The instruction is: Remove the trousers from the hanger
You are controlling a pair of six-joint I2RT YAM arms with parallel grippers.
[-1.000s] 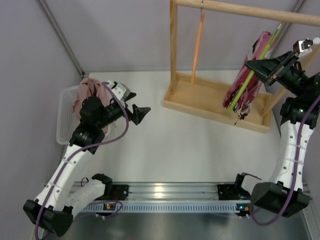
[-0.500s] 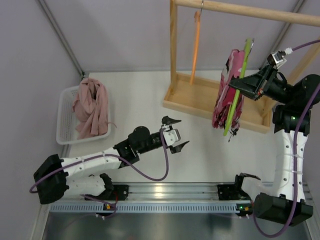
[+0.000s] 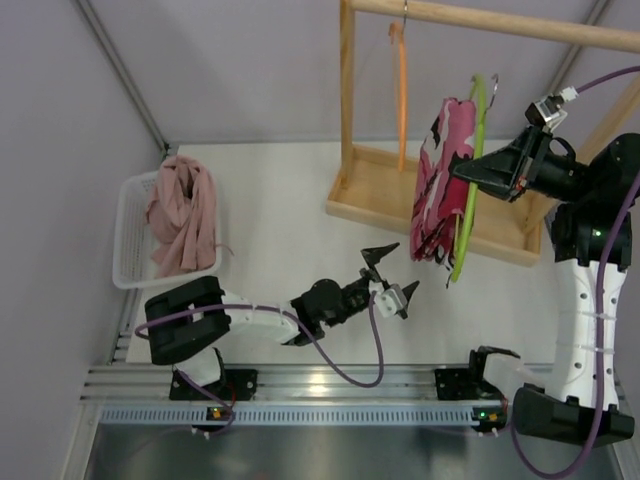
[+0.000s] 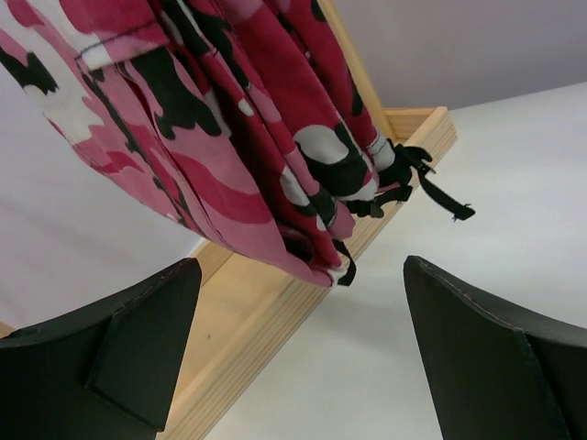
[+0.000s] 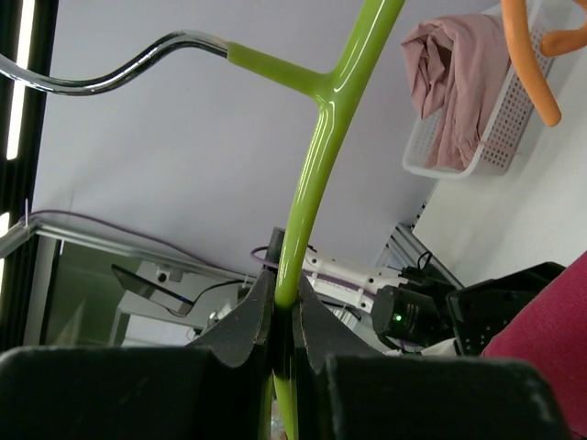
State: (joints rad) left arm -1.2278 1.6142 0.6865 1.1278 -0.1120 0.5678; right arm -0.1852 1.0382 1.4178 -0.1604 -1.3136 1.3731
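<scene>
My left gripper next should rise to the middle of the pink trousers (image 3: 435, 186), beside my right gripper, and close there.
The bright pink trousers (image 3: 437, 180) with white and black blotches hang from the lime-green hanger (image 3: 470, 190), held in the air in front of the wooden rack. My right gripper (image 3: 470, 172) is shut on the hanger's green bar (image 5: 307, 202); its metal hook (image 5: 110, 78) is free of the rail. My left gripper (image 3: 390, 270) is open and empty, low over the table just below the trousers' hem (image 4: 312, 238), not touching it.
A wooden rack (image 3: 430, 215) with a top rail stands at the back right, with an orange hanger (image 3: 401, 95) on it. A white basket (image 3: 130, 240) holding a dusty-pink cloth (image 3: 182, 212) sits at the left.
My right gripper has carried the hanger and trousers leftward, off the rail. My left arm has swung from the basket out to the right, low across the table, under the trousers.
</scene>
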